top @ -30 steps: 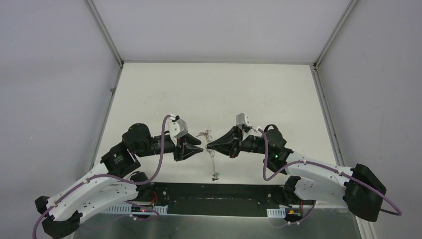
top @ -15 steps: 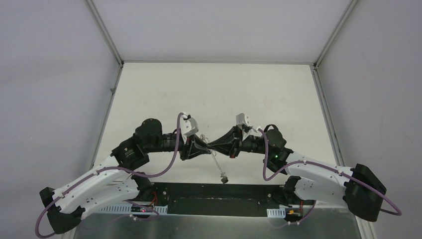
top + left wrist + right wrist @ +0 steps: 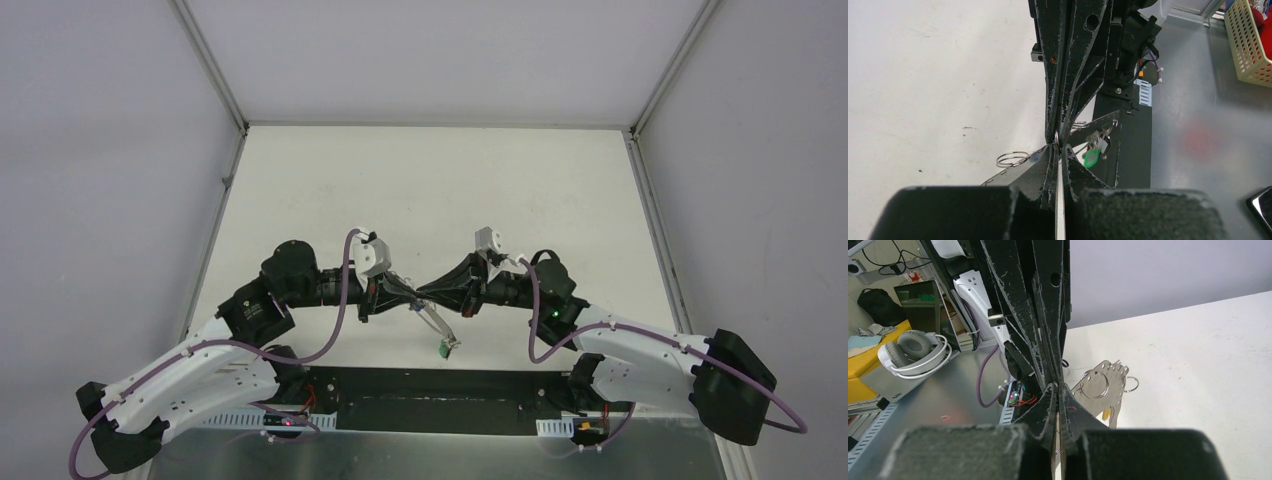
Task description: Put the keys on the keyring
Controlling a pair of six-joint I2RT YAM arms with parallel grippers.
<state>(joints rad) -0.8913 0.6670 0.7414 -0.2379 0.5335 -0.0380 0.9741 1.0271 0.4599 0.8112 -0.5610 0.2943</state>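
The keyring is slanting across my right gripper's fingers, so that gripper should open while my left gripper turns the keyring square, and should then pinch its split ring (image 3: 1057, 137).
The keyring (image 3: 432, 322) is a thin flat grey metal piece with holes and silver split rings along its rim. It hangs in the air between my two grippers. My left gripper (image 3: 411, 294) and right gripper (image 3: 419, 292) meet tip to tip, both shut on its edge. In the left wrist view the left gripper (image 3: 1058, 149) pinches the keyring (image 3: 1028, 162), with a split ring (image 3: 1000, 161) on the left and a green-tagged key (image 3: 1090, 158) hanging on the right. In the right wrist view the right gripper (image 3: 1057, 386) pinches the keyring's edge. A yellow tag (image 3: 1106, 414) hangs below it.
The white table (image 3: 430, 190) has grey walls on three sides. A black base strip (image 3: 420, 385) runs along the near edge. Off the table are a yellow basket (image 3: 1248, 40) and headphones (image 3: 913, 347).
My left gripper has moved right until it meets the right gripper's tips. The hanging keyring has swung, and its lower end with the green-tagged key now points to the right.
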